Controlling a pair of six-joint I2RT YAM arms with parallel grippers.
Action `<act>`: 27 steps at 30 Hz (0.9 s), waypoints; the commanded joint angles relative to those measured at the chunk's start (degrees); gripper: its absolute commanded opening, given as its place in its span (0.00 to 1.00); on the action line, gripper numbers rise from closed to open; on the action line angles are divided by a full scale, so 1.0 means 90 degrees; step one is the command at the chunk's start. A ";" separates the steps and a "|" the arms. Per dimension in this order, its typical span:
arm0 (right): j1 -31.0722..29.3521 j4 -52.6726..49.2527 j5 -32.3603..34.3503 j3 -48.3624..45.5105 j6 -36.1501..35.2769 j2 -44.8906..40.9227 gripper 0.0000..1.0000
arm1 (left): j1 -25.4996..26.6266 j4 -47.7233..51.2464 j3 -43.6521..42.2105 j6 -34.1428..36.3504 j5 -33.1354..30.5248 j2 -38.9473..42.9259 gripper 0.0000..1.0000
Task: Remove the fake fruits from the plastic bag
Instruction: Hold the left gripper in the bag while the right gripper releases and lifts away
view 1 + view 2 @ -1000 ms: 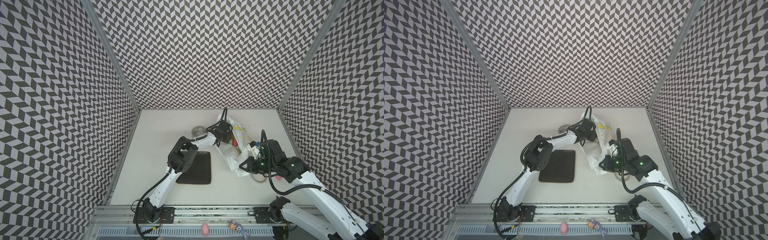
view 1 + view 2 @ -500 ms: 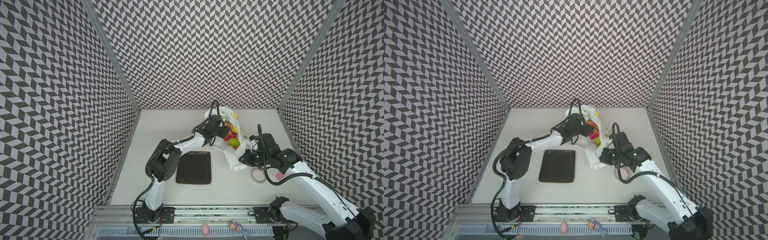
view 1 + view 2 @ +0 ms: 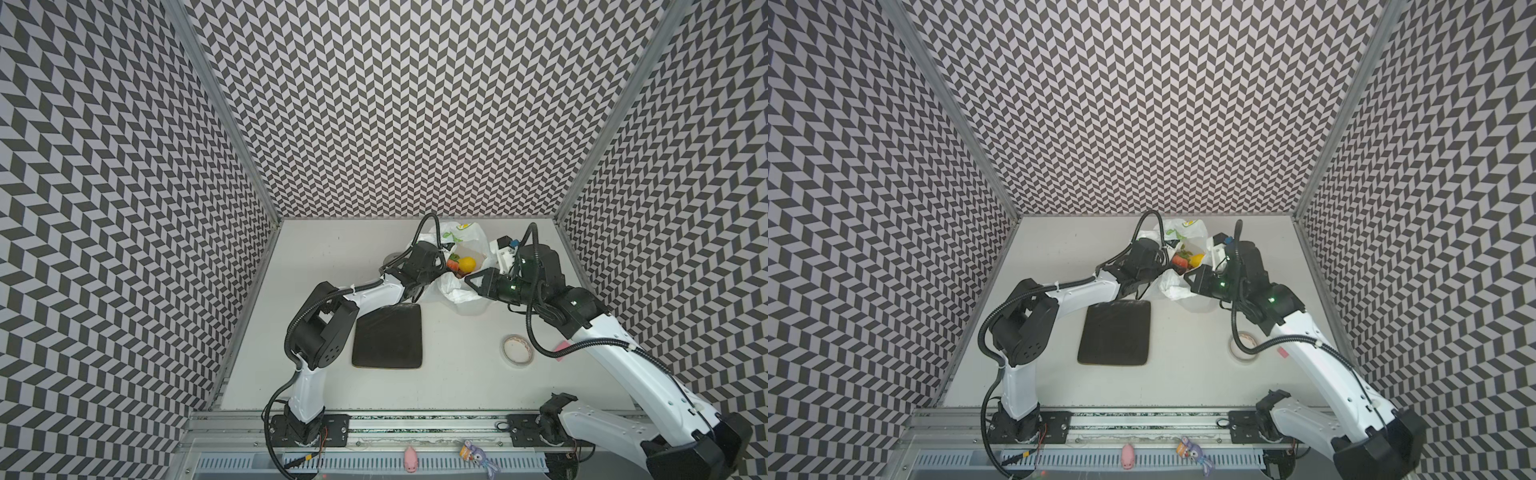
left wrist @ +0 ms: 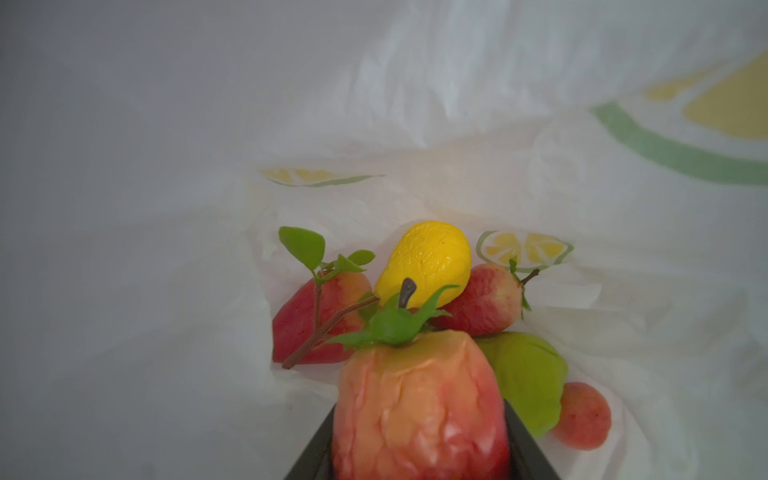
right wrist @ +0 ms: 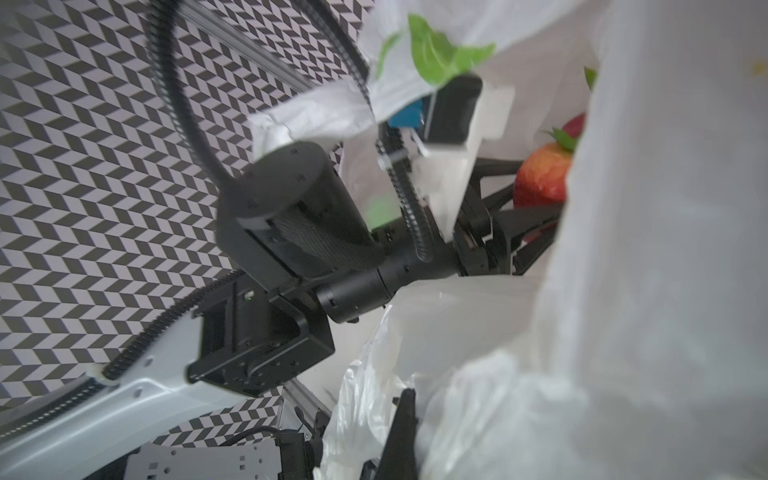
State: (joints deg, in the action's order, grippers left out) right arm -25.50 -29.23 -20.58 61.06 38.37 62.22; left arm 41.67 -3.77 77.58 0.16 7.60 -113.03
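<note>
The bag's near rim bunches by my right gripper, narrowing the bag's opening, so next my right gripper should let go of the rim and lift away.
The plastic bag (image 3: 462, 236) (image 3: 1185, 230), white with lemon prints, stands open near the back wall. My left gripper (image 4: 419, 451) (image 3: 445, 266) reaches into its mouth and is shut on a red-orange fake fruit (image 4: 419, 407) (image 5: 540, 178) with green leaves. Behind that one lie more fake fruits: a yellow lemon (image 4: 428, 262) (image 3: 466, 263) (image 3: 1197, 259), a green pear (image 4: 530, 374), two red ones (image 4: 320, 320) (image 4: 482, 299) and a small pink one (image 4: 582, 415). My right gripper (image 3: 470, 280) (image 5: 409, 411) is shut on the bag's near edge, holding up the film (image 5: 665, 249).
A black square mat (image 3: 388, 336) (image 3: 1116, 332) lies in front of the bag. A tape roll (image 3: 517, 351) (image 3: 1244, 347) sits just left of my right arm. A pink pig toy (image 3: 410, 459) and a purple toy (image 3: 478, 453) rest on the front rail.
My right gripper and the bag's near edge have moved toward the back wall, and my left gripper to the left. The bag's mouth has spread open, showing the fruits, with my left gripper inside it.
</note>
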 commanded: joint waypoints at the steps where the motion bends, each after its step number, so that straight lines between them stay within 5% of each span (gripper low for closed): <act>1: 0.0186 0.0776 0.0291 0.0267 -0.0177 0.0080 0.00 | 0.0115 0.0087 -0.0067 0.0615 -0.0186 -0.0114 0.19; 9: 0.0479 0.0562 0.0888 0.0118 -0.0748 0.0305 0.00 | 0.0350 0.0232 -0.0105 0.1859 -0.0978 -0.0079 0.17; 13: 0.0486 0.0066 0.1107 -0.0148 -0.1072 0.0136 0.00 | 0.0312 0.0235 -0.0058 0.1862 -0.1044 0.0017 0.17; 18: 0.0499 -0.1514 0.1437 -0.0506 -0.1361 -0.0466 0.48 | 0.0301 -0.0003 -0.0133 0.1478 -0.0923 0.0211 0.16; 24: 0.0499 -0.2755 0.2144 -0.0013 -0.0821 -0.1709 0.85 | 0.0293 -0.0275 -0.0254 0.1279 -0.0772 0.0264 0.15; 27: 0.0499 -0.3260 0.2586 0.0795 -0.0763 -0.1644 0.94 | 0.0296 -0.0508 -0.0370 0.1322 -0.0650 0.0348 0.15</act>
State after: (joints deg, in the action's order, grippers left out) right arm -21.19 -54.57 -3.33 62.41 30.30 47.79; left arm 44.47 -4.58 75.33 12.08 0.03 -112.75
